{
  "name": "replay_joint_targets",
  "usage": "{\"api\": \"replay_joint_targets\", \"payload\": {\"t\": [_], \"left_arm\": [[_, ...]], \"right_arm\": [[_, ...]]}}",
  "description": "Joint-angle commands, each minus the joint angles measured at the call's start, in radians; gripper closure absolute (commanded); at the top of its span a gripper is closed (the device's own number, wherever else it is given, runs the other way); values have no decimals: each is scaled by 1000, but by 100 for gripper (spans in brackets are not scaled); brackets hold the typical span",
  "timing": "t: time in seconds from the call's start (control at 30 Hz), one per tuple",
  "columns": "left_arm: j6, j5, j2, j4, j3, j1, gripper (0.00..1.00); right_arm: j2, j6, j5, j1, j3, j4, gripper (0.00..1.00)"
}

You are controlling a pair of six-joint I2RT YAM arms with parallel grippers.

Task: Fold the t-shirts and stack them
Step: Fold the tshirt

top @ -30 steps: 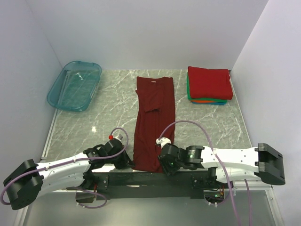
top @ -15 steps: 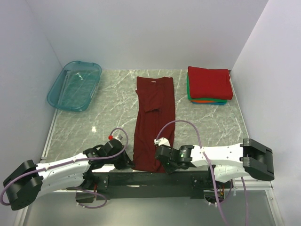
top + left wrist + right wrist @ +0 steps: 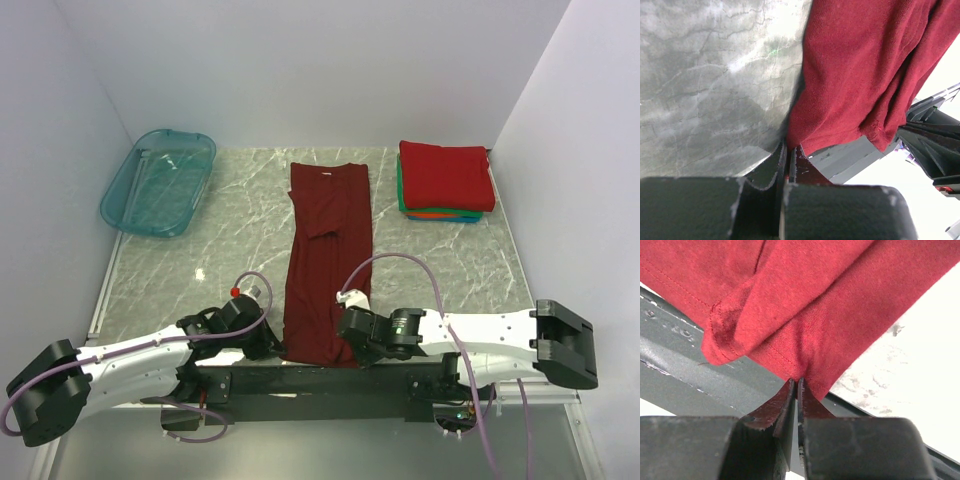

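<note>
My right gripper should pull the hem's outer corner [image 3: 821, 391] of the maroon t-shirt to the right, as the hem is bunched up and slants in, and spread the hem flat before folding.
A dark maroon t-shirt [image 3: 329, 260] lies as a long folded strip down the table's middle, its collar with a white label at the far end. At the near hem, my left gripper [image 3: 277, 347] is shut on the strip's left corner [image 3: 792, 132]. My right gripper [image 3: 350, 345] is shut on the right corner [image 3: 805, 365], the cloth bunched between its jaws. A stack of folded t-shirts [image 3: 444, 180] sits at the back right, bright red on top with green, orange and blue edges below.
A translucent teal tub [image 3: 159, 181] stands at the back left. The dark base rail [image 3: 320, 380] runs along the table's near edge under the hem. White walls close in the left, back and right sides.
My right gripper has closed onto the near right corner of the maroon t-shirt and its arm has shifted slightly. The left gripper has stayed shut on its corner.
</note>
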Motion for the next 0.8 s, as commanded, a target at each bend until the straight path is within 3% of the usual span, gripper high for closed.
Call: {"api": "replay_joint_targets", "payload": {"t": [0.0, 0.03, 0.47, 0.5, 0.53, 0.63, 0.77], "left_arm": [[-5, -25, 12, -59, -25, -5, 100], [-6, -25, 8, -61, -25, -5, 100], [-19, -34, -24, -96, -29, -5, 100], [-19, -34, -23, -99, -29, -5, 100], [-14, -32, -20, -99, -28, -5, 100], [-8, -29, -17, -97, -22, -4, 100], [-5, -25, -15, -99, -17, -5, 100]], "right_arm": [[-23, 35, 15, 3, -12, -34, 93], [-22, 40, 22, 3, -14, -40, 100], [-117, 129, -12, 4, -84, -119, 99], [-125, 127, -23, 4, -94, -106, 97], [-138, 121, -38, 6, -97, -96, 86], [-169, 97, -87, 7, -98, -54, 67], [-250, 113, -63, 6, -83, -57, 57]]}}
